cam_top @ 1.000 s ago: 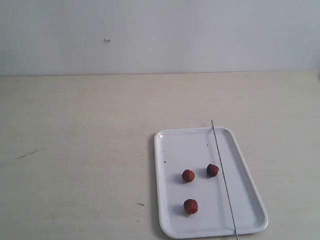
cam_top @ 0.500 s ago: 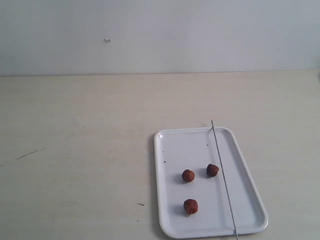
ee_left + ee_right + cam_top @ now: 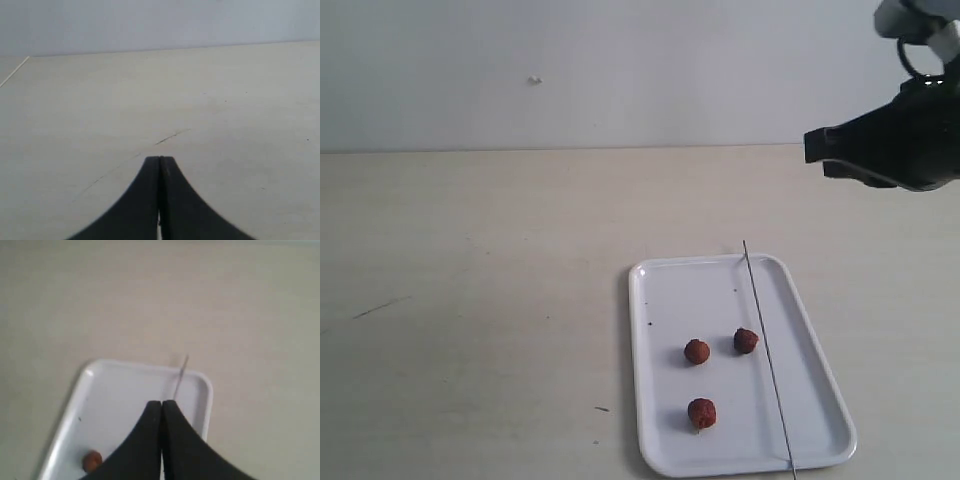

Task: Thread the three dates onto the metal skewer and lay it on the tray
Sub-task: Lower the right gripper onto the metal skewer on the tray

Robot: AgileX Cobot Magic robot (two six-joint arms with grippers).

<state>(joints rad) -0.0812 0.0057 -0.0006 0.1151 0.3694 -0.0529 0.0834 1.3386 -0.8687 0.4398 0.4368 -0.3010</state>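
Observation:
The robot's right gripper should close on the near half of the metal skewer point(image 3: 777, 393), between the date next to it and the front edge of the tray.
The white tray point(image 3: 740, 365) lies at the front right of the table. Three dates rest loose on it: one point(image 3: 696, 351) mid-tray, one point(image 3: 746, 340) beside the skewer, one point(image 3: 701, 412) nearer the front. The thin metal skewer point(image 3: 767, 355) lies lengthwise across the tray's right part, its ends over the rims. My right gripper point(image 3: 812, 146) hangs high at the upper right, shut and empty, well above the tray. In the right wrist view the shut right gripper point(image 3: 161, 403) hovers over the tray point(image 3: 125, 390), with the skewer tip point(image 3: 181, 371) and one date point(image 3: 92, 459) showing. My left gripper point(image 3: 160, 159) is shut over bare table.
The pale wooden table point(image 3: 480, 300) spreads left of the tray, with a dark scratch point(image 3: 380, 306) at the far left. A plain wall point(image 3: 620, 70) stands behind it. The left wrist view shows a scratch point(image 3: 172, 136) on the table.
My right arm has come into the exterior view at the upper right, where nothing showed before. The tray, dates and skewer have not moved.

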